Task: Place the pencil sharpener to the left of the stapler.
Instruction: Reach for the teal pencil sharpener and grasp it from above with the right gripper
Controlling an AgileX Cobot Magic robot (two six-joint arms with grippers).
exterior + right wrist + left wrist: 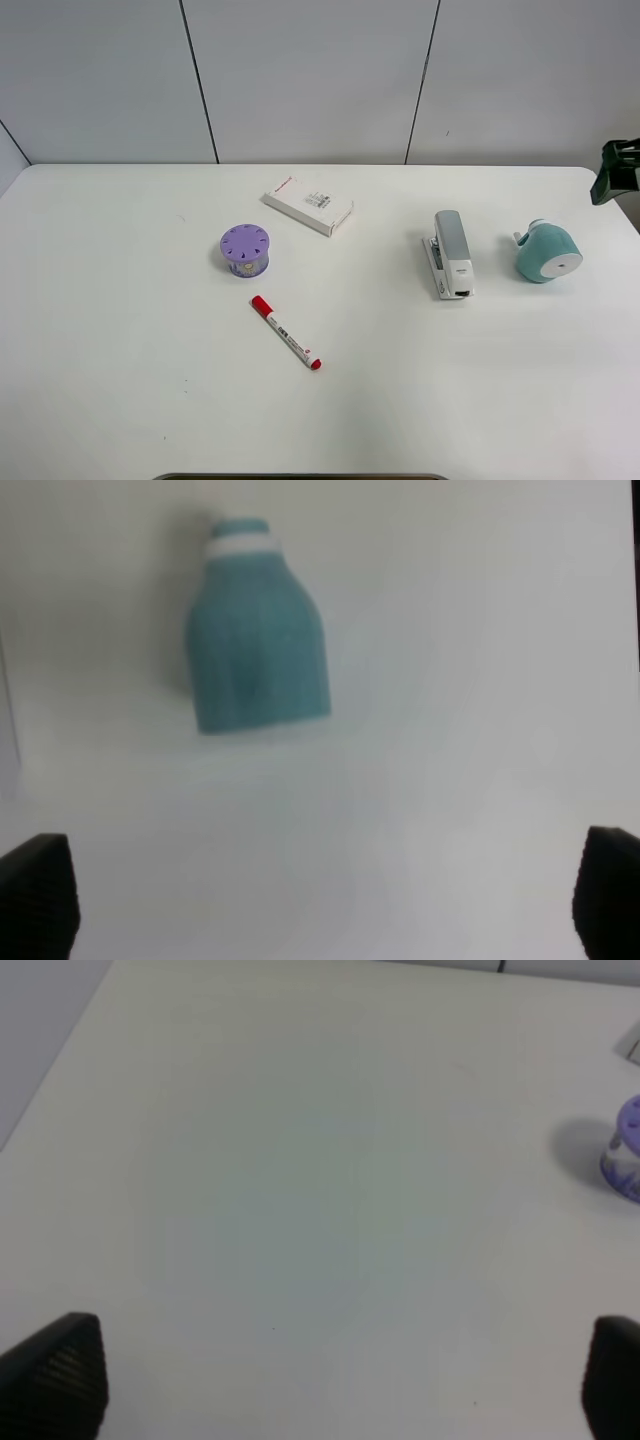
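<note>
The mint-teal pencil sharpener will have my right gripper close across its narrowing body (543, 240) (250, 585), at a spot close to the sharpener's white ring.
The mint-teal pencil sharpener (547, 250) lies on the white table (120, 300), its white round face turned toward the front right. It rests to the right of the grey-and-white stapler (452, 253), a short gap between them. In the right wrist view the sharpener (258, 630) shows blurred ahead of my right gripper (325, 895), which is open, fingertips (35, 895) wide apart and holding nothing. A dark part of the right arm (618, 170) shows at the table's far right edge. My left gripper (345, 1390) is open over bare table and is out of the exterior high view.
A purple round holed container (245, 248) stands left of centre, also seen in the left wrist view (625, 1150). A flat white box (308, 204) lies behind it, and a red-capped marker (286, 333) lies in front. Bare table separates the container from the stapler.
</note>
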